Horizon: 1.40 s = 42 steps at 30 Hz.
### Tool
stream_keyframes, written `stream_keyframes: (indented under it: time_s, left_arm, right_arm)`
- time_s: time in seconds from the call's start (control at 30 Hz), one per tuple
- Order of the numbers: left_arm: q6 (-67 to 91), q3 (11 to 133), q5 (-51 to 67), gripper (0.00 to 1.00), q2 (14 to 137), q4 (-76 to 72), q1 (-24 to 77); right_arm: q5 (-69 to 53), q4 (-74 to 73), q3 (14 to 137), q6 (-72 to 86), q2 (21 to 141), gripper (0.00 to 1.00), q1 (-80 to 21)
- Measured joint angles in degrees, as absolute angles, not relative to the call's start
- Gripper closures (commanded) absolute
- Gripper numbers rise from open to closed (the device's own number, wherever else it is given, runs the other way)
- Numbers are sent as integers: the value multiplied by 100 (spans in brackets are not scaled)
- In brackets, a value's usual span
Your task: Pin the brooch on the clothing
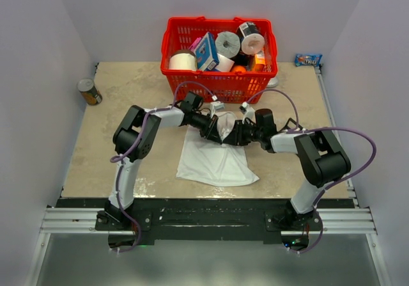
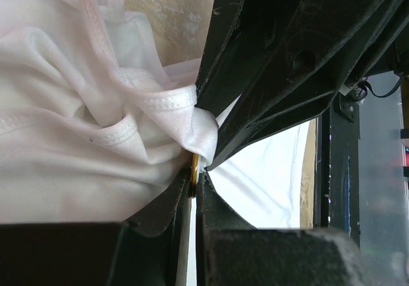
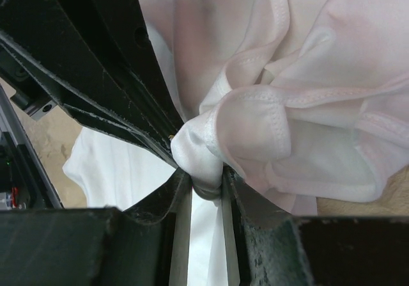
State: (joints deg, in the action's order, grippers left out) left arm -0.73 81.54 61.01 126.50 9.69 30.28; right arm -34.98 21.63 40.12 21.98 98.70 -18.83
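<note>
The brooch, now pressed against a fold of the clothing, will be released by my left gripper on the bunched upper part of the clothing (image 1: pixel 229 135), close to my right gripper's end.
The clothing (image 1: pixel 214 161), a white camisole with thin straps, lies on the table with its upper part bunched up between the two grippers. My left gripper (image 2: pixel 195 182) is shut on the brooch (image 2: pixel 193 168), whose thin gold edge shows between the jaws, pressed against a fold of the clothing (image 2: pixel 77 139). My right gripper (image 3: pixel 206 178) meets it from the opposite side. Its jaws are shut on a bulging fold of the clothing (image 3: pixel 287 107), with a dark grey round piece (image 3: pixel 208 189) at the bottom of that fold. In the top view the left gripper (image 1: pixel 214 131) and right gripper (image 1: pixel 238 132) touch tip to tip.
A red basket (image 1: pixel 220 84) holding paper rolls and boxes stands just behind the grippers. A tin can (image 1: pixel 89 91) stands at the table's far left. A blue packet (image 1: pixel 307 59) lies at the far right corner.
</note>
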Motion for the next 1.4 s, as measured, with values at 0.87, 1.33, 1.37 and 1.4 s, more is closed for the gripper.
stream_keyframes:
  time_s: [0.87,1.33,1.37,1.4]
  left_arm:
    - [676,7712,5767,100,12263,-543,3124]
    - [1192,7662,5662,100,12254,-961,3168]
    - [1205,7662,5664,100,12254,-961,3173]
    - [1236,7662,5666,100,12254,-963,3181]
  right_arm:
    - [-2290,2620,3435,3612,9030,95,-1804]
    - [-2040,2543,3199,3717,8580,70,-1739]
    - [-2043,2530,3186,3719,8556,67,-1728]
    - [-2034,2517,3170,3728,8532,63,-1723]
